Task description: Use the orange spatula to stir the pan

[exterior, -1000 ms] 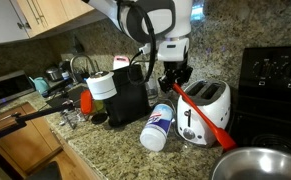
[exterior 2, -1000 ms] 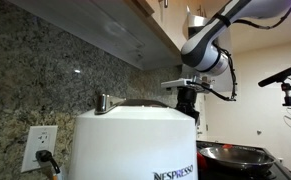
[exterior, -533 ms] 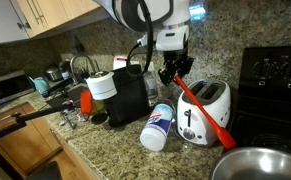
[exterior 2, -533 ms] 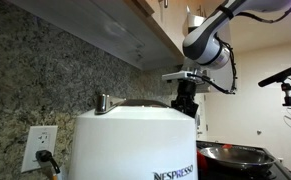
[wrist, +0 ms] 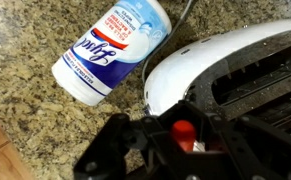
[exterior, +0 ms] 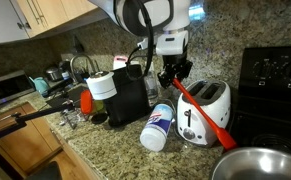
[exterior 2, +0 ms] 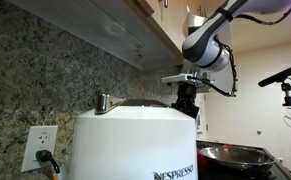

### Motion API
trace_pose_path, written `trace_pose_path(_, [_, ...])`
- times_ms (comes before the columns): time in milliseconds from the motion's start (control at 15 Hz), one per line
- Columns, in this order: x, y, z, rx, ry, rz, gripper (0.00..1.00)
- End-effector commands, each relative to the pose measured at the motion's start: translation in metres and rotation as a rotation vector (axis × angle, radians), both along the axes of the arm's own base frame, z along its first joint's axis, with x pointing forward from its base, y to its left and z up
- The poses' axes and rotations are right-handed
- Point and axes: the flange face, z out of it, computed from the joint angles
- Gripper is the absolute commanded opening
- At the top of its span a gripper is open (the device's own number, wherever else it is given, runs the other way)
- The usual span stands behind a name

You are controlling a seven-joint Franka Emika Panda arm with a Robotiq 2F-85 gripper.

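Observation:
The robot's gripper holds the orange spatula by the top of its handle, so it should lean the spatula on the white toaster and grip the spatula's handle lower [exterior: 190,99] to use it for stirring the pan.
The orange spatula [exterior: 202,110] hangs slanted in the air over the white toaster [exterior: 207,108], its blade end down to the right near the pan. My gripper [exterior: 174,79] is shut on the top of its handle. In the wrist view the gripper [wrist: 185,136] has its fingers closed round the orange handle end [wrist: 184,131]. The shiny silver pan [exterior: 261,164] sits at the lower right of an exterior view, and the pan [exterior 2: 235,155] also shows low behind the coffee machine. Its handle is out of view.
A Lysol wipes canister [exterior: 158,126] lies on its side on the granite counter [exterior: 105,145], beside the toaster. A black coffee machine [exterior: 131,95] stands to the left, and a black stove [exterior: 275,80] is at the right. A white Nespresso machine [exterior 2: 135,140] blocks much of one exterior view.
The gripper has risen a little with the spatula, then started to come back down.

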Motion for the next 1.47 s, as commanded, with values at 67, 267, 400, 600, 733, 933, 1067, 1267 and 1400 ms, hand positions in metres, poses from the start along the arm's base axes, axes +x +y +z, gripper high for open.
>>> trace_pose_path(67, [0.004, 0.006, -0.011, 0.015, 0.037, 0.018, 0.02])
trace_pose_path(267, [0.005, 0.008, -0.023, 0.026, 0.084, 0.027, 0.34])
trace_pose_path(400, [0.003, 0.008, -0.027, 0.032, 0.102, 0.029, 0.48])
trace_pose_path(600, [0.0, 0.007, -0.026, 0.025, 0.109, 0.034, 0.7])
trace_pose_path(733, [-0.002, 0.0, -0.024, 0.024, 0.106, 0.025, 0.85])
trace_pose_path(933, [-0.004, -0.012, -0.027, 0.027, 0.107, 0.009, 1.0])
trace_pose_path(1067, [-0.003, -0.017, -0.031, 0.035, 0.11, 0.003, 1.0])
trace_pose_path(1267, [-0.003, -0.018, -0.035, 0.038, 0.116, 0.003, 1.0])
trace_pose_path(1400, [-0.002, -0.017, -0.036, 0.043, 0.117, 0.006, 1.0])
